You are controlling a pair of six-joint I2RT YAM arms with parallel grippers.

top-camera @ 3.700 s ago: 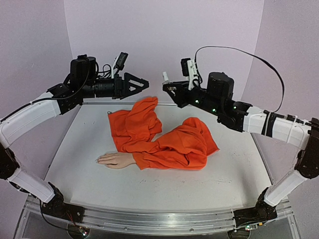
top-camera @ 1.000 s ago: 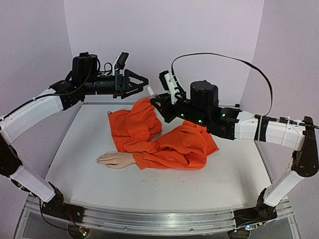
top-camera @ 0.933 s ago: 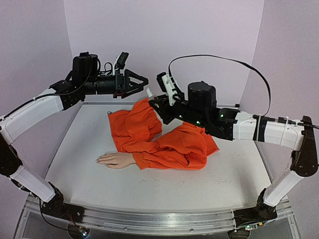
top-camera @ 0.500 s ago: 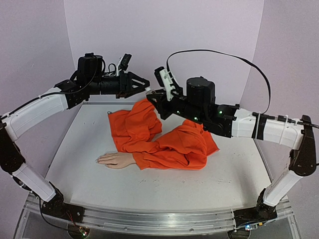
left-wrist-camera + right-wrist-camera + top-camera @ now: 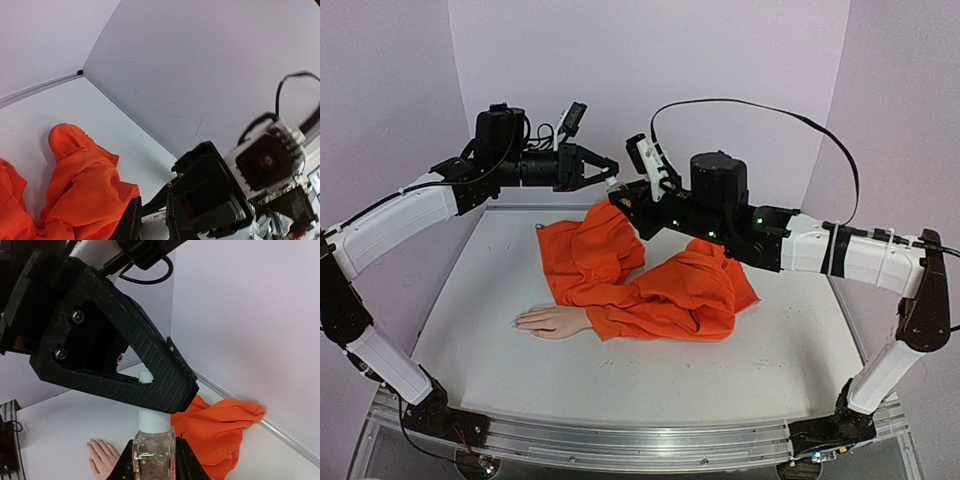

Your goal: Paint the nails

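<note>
My left gripper is slanted across the middle of the white cap. My right gripper should pull the bottle clear before my left gripper takes the cap point(image 5: 146, 376) again nearer its base.
The pale mannequin hand point(image 5: 548, 321) lies palm down on the table's left, its wrist in an orange sleeve point(image 5: 650, 285). Its nails point(image 5: 92, 444) are tiny at the fingertips. High above the back of the table the two grippers meet. My right gripper point(image 5: 153, 462) is shut on a small clear glass bottle point(image 5: 152, 454) and holds it upright. My left gripper point(image 5: 152, 226) is shut on the bottle's white cap point(image 5: 151, 419); in the left wrist view the cap's round top point(image 5: 154, 232) sits between the fingers. In the top view the left gripper point(image 5: 610, 176) is just short of the right gripper point(image 5: 623, 194), with the bottle's cap between them.
The orange garment point(image 5: 592, 250) spreads in folds across the middle and back of the white table point(image 5: 480, 350). Lilac walls point(image 5: 650, 60) close in behind and at both sides. A black cable point(image 5: 760, 108) arcs over the right arm.
The right arm brought the bottle left and up to the left gripper. The left gripper's jaws, open a second ago, have closed on the white cap.
</note>
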